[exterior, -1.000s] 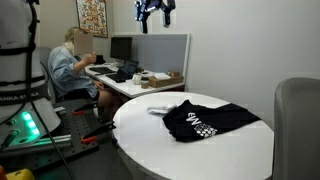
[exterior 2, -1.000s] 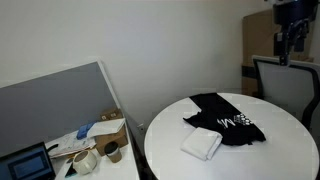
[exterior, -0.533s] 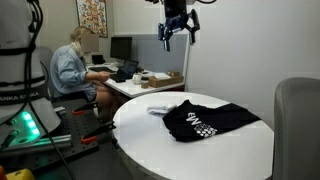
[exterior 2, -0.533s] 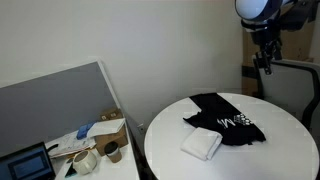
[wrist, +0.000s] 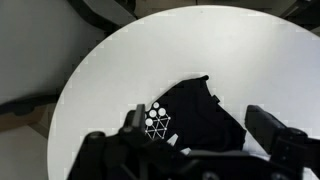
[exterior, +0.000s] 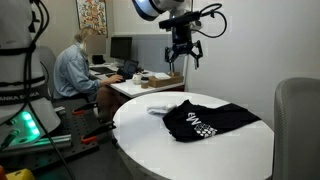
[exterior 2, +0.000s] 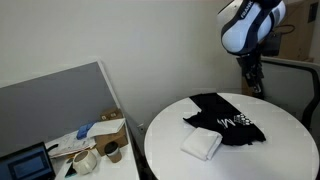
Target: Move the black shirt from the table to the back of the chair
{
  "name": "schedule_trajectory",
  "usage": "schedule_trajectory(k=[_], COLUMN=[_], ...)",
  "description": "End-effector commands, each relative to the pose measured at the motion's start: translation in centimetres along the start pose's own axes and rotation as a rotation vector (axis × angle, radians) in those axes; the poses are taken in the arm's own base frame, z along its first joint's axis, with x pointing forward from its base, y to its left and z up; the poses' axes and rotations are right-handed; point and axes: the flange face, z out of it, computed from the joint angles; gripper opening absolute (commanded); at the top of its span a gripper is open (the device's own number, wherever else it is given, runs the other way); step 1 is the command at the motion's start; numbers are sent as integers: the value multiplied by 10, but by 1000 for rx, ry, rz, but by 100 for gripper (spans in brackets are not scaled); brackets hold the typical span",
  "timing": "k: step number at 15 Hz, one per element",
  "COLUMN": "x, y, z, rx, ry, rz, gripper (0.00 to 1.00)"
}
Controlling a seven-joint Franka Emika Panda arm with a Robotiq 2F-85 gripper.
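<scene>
Next, my gripper moves down next to the black shirt's plain corner [exterior: 180,124] [wrist: 196,103] beside the white dotted print and closes on it there.
The black shirt [exterior: 205,120] with a white dotted print lies crumpled on the round white table [exterior: 150,145]. It also shows in an exterior view [exterior 2: 226,116] and in the wrist view [wrist: 195,112]. My gripper [exterior: 184,58] hangs in the air well above the table, over its far side, fingers pointing down and spread apart with nothing between them. It shows beyond the shirt in an exterior view [exterior 2: 251,84]. In the wrist view my gripper [wrist: 200,130] frames the shirt. The light grey chair [exterior: 299,120] stands at the table's edge and also shows in an exterior view [exterior 2: 287,84].
A small white folded object [exterior 2: 202,144] lies on the table next to the shirt. A person [exterior: 72,70] sits at a rectangular desk [exterior: 140,84] with monitors beyond the table. A grey partition and a cluttered desk [exterior 2: 95,145] stand beside the table.
My arm has swung over the table and come down from near the ceiling toward the shirt. The shirt has not moved.
</scene>
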Motion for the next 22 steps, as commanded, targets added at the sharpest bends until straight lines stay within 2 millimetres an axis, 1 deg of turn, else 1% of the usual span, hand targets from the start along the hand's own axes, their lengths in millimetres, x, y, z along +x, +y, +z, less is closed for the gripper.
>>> schedule_trajectory(k=[1, 5, 8, 10, 11, 15, 17, 19, 22], x=[30, 60, 80, 91, 96, 114, 122, 127, 134], y=[-6, -31, -41, -41, -38, -24, -21, -23, -30], z=[24, 60, 90, 110, 120, 150, 166, 181, 208], rx=[-22, -49, -68, -67, -63, -30, -12, 22, 89], ry=[4, -20, -59, -77, -83, -95, -99, -106, -115], rz=[-103, -204, -282, -313, -324, -333, -337, -354, -363], gripper=[100, 100, 100, 100, 100, 100, 100, 100, 100])
